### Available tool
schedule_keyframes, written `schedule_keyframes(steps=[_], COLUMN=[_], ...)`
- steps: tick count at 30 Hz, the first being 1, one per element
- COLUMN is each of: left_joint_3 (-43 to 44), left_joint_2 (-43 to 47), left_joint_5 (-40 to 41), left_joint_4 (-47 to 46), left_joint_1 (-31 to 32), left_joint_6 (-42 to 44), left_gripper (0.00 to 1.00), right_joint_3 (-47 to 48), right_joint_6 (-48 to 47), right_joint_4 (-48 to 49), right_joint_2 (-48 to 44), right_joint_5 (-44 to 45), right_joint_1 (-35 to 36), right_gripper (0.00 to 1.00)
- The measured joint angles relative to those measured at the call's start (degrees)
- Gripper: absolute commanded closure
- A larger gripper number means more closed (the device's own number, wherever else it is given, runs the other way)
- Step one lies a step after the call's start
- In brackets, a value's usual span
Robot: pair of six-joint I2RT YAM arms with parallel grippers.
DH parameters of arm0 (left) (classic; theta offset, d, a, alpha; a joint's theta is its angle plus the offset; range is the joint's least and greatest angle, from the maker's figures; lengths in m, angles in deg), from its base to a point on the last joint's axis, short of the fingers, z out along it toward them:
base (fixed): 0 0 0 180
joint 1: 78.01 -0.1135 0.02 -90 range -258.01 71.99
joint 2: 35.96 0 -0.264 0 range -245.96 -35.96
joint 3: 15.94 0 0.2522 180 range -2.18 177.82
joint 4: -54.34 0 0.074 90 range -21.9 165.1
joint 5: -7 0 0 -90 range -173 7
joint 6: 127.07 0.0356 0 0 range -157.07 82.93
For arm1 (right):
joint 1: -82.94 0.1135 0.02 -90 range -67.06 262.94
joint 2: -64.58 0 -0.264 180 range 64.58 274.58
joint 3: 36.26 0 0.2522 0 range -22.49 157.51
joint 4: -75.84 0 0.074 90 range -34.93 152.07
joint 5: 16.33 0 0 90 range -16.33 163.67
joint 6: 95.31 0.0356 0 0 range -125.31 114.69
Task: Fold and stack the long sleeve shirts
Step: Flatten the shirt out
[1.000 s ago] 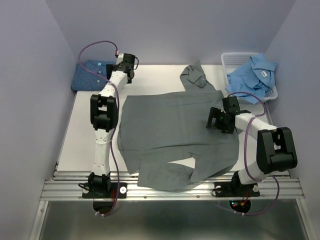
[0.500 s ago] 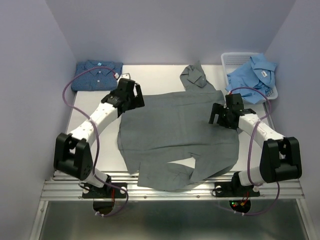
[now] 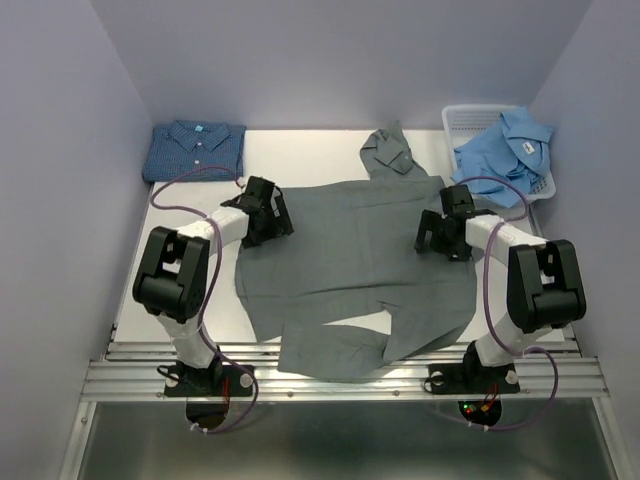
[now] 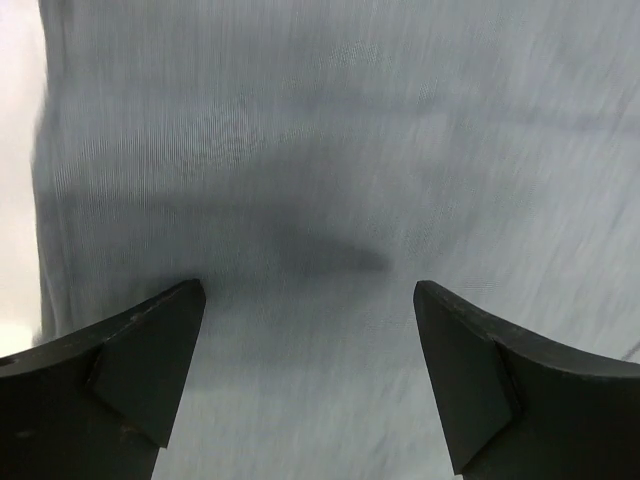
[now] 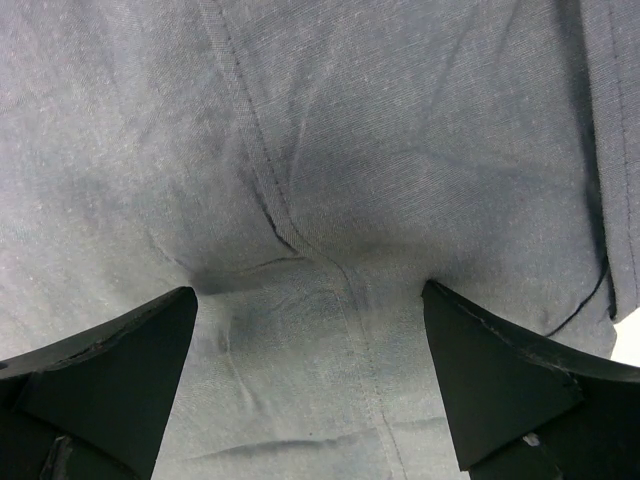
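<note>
My right gripper next closes on the plain grey shirt at the near sleeve's bend (image 3: 390,350) by the metal rail.
The plain grey shirt (image 3: 350,265) lies spread on the table, one sleeve folded across its lower part and one sleeve (image 3: 390,152) reaching to the back. My left gripper (image 3: 272,213) is open, low over the shirt's upper left edge; its wrist view shows grey cloth (image 4: 320,180) between the spread fingers (image 4: 140,360). My right gripper (image 3: 437,232) is open over the shirt's right edge, with a seam of the cloth (image 5: 330,250) between its fingers (image 5: 500,380). The dark blue patterned shirt (image 3: 195,148) lies folded at the back left. The light blue shirt (image 3: 505,150) is heaped in the basket.
A white mesh basket (image 3: 462,122) stands at the back right corner. The white table (image 3: 180,310) ends at a metal rail along the near edge. Purple-grey walls close in on the left, back and right.
My left arm swung from the dark blue shirt at the back left down to the grey shirt's upper left edge. My right gripper shifted only slightly at the shirt's right edge.
</note>
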Motion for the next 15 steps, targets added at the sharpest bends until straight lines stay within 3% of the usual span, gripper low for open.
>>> schedule_keyframes(steps=[6,15], left_joint_3=[16.8,41.2], left_joint_2=[-14.5,-30.6], left_joint_5=[1.5,5.0], left_joint_4=[-2.7,3.0], left_joint_1=[-5.2,-9.3], left_joint_6=[2.9,8.5], left_gripper=[0.01,0.01], right_joint_3=[7.7,19.3], right_joint_6=[-0.5,-4.0], right_joint_4=[1.7,4.7], right_joint_2=[7.1,16.8], right_joint_5=[-0.4,-1.3], right_joint_1=[0.0,0.8], right_gripper=[0.00,0.00])
